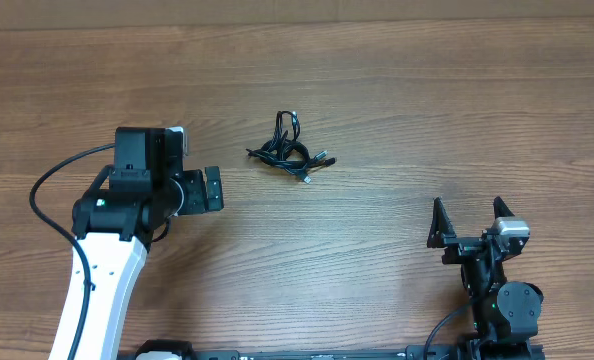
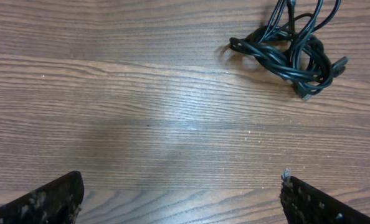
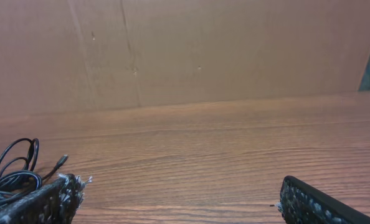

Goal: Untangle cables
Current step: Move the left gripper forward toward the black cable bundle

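Next, I close my left gripper on the bunch's looped end (image 1: 258, 154) (image 2: 246, 46), the end nearest that gripper and away from the black cables' plugs.
The cables (image 1: 291, 150) lie as one small black tangled bunch on the wooden table, in the middle toward the back. In the left wrist view the cables (image 2: 291, 50) sit at the upper right, ahead of the fingers and apart from them. My left gripper (image 1: 213, 189) stands open to the left of the bunch, nothing between its fingers. My right gripper (image 1: 468, 212) is open at the front right, far from the bunch. The right wrist view shows the cables (image 3: 14, 171) at the far left, partly behind the left finger.
A brown cardboard wall (image 3: 185, 50) stands behind the table's far edge. The thick black cable (image 1: 52, 190) of the left arm loops at the left. The arm bases (image 1: 327, 352) line the front edge.
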Available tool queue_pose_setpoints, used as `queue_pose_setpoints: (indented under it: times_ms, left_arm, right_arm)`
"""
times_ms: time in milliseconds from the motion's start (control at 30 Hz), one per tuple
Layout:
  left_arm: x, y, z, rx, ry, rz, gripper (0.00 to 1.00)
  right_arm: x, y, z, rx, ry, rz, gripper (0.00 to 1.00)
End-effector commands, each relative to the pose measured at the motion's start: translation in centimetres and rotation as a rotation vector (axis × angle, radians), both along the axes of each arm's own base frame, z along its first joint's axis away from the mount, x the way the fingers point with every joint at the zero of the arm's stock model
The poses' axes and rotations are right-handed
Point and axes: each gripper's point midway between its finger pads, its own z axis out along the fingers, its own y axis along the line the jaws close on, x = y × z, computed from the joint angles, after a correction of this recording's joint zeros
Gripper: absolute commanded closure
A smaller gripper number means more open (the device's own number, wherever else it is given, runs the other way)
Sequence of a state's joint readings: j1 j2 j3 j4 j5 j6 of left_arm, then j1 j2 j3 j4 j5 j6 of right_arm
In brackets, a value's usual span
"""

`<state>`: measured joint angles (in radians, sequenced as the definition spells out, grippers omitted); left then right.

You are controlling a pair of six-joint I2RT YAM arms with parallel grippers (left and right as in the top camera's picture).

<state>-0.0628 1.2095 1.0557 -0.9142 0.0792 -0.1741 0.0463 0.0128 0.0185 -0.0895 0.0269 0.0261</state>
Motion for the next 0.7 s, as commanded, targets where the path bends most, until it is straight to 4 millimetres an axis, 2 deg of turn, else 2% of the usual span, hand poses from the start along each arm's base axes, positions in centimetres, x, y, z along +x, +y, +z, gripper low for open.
queue_pose_setpoints:
  times_ms: [0, 167, 267, 567, 667]
  left_arm:
    - [0.8, -0.7, 1.5, 0.022, -0.033, -0.008, 0.0]
    - [1.4, -3.6, 3.2, -0.002, -0.088, -0.091, 0.0]
    - [1.4, -5.0, 3.4, -0.024, -0.1, -0.132, 0.0]
    - [2.2, -5.5, 4.0, -0.043, -0.139, -0.135, 0.0]
    - [2.6, -5.2, 4.2, -0.104, -0.133, -0.006, 0.0]
  right_arm:
    - [0.0, -0.2, -0.1, -0.001, -0.007, -0.008, 0.0]
    - [0.0, -0.2, -0.1, -0.001, -0.007, -0.008, 0.0]
    - [0.0, -0.2, -0.1, -0.001, -0.007, -0.008, 0.0]
    - [0.0, -0.2, -0.1, -0.001, -0.007, -0.008, 0.0]
    - [0.0, -0.2, -0.1, -0.001, -0.007, -0.008, 0.0]
